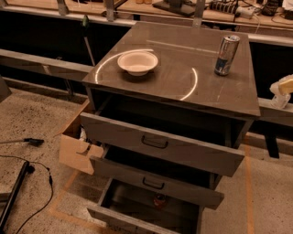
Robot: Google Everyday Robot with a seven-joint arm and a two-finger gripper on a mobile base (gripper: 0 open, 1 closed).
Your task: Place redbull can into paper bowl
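Observation:
The redbull can's upper half [227, 49], slightly below the top of the can, is the next place my gripper needs to move to, and it should close there.
The redbull can [226, 55], slim, silver and blue, stands upright on the right rear part of the dark cabinet top [183, 87]. The off-white paper bowl [138, 62] sits empty on the left part of the top, well apart from the can. My gripper [281, 93] shows only as a pale, yellowish shape at the right edge of the view. It is beyond the cabinet's right side, lower than the can and to its right. It holds nothing that I can see.
The cabinet has three drawers pulled open below the top [160, 144], the lowest [137, 205] reaching furthest out. A cardboard box [75, 151] stands at its left. Cables [32, 169] lie on the floor. A cluttered workbench [183, 9] runs behind.

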